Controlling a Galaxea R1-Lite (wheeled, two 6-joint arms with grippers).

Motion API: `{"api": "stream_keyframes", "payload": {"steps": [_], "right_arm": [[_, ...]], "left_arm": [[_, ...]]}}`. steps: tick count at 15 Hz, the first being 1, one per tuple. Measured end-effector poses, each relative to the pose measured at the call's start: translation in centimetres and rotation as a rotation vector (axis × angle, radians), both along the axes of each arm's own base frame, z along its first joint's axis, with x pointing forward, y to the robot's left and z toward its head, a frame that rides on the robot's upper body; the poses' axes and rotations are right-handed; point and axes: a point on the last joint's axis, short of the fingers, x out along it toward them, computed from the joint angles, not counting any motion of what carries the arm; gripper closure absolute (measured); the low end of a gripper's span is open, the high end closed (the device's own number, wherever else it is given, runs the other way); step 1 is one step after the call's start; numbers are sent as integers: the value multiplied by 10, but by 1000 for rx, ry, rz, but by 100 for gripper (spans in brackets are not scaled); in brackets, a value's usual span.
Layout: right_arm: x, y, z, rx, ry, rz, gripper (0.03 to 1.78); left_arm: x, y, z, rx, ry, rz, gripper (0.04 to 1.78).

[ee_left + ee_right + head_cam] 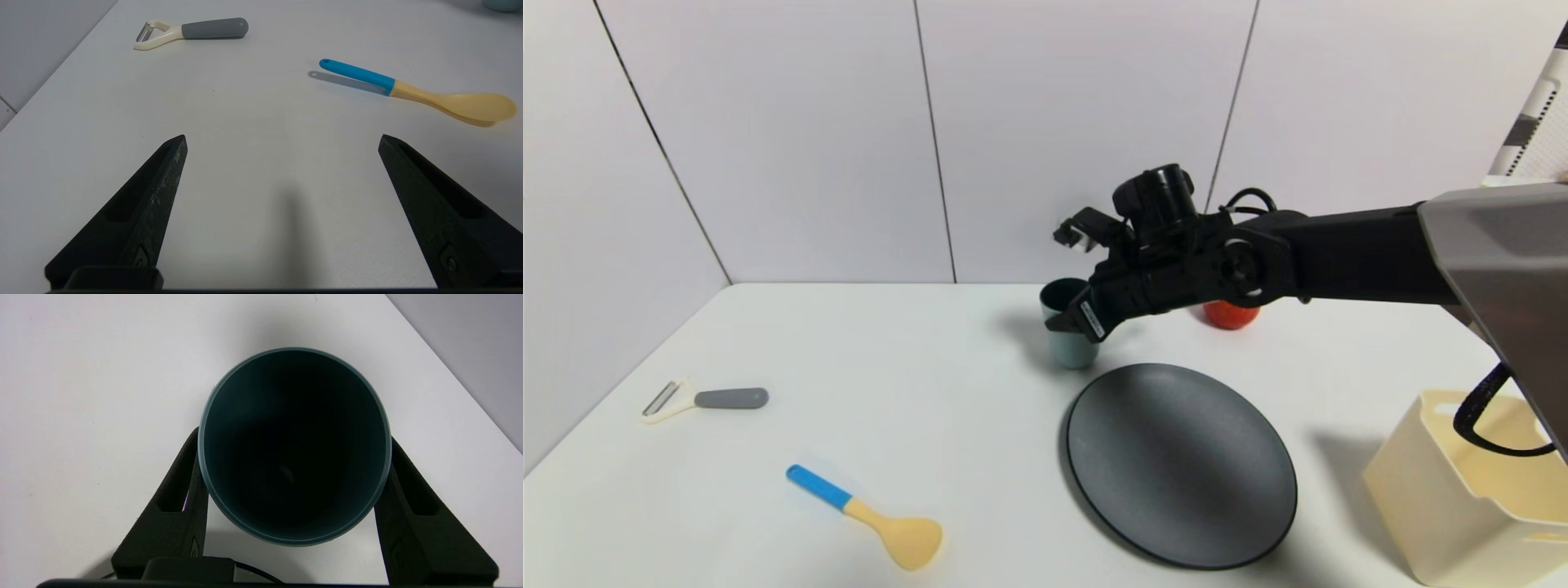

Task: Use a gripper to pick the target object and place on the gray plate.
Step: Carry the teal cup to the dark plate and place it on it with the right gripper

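Note:
My right gripper will set the pale blue-green cup down on the gray plate's half [1235, 452] nearest the cream square bin.
The pale blue-green cup [1072, 349] stands upright on the white table, just behind the far left rim of the gray plate [1180, 461]. My right gripper [1068, 320] reaches down over it from the right. In the right wrist view the cup's dark teal inside [294, 445] fills the gap between the gripper's [293, 433] two fingers [179, 498], which are closed on either side of it. They grip it. My left gripper [282, 136] is open and empty above bare table at the front left.
A red apple [1229, 314] sits behind the right arm. A cream square bin [1474, 490] stands at the front right. A gray-handled peeler [707, 399] and a blue-handled spoon [870, 516] lie on the left; both also show in the left wrist view, the peeler [196, 31] and the spoon [421, 96].

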Motion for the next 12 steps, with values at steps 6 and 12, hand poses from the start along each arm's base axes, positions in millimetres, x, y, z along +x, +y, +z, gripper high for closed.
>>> {"api": "stream_keyframes", "payload": {"steps": [6,12], "right_arm": [[-16,-18,43,77,-38,-46,72],[-89,-70,91,171,18,-124,72]], "left_arm": [[0,0,0,0,0,0,13],[0,0,0,0,0,0,13]]}}
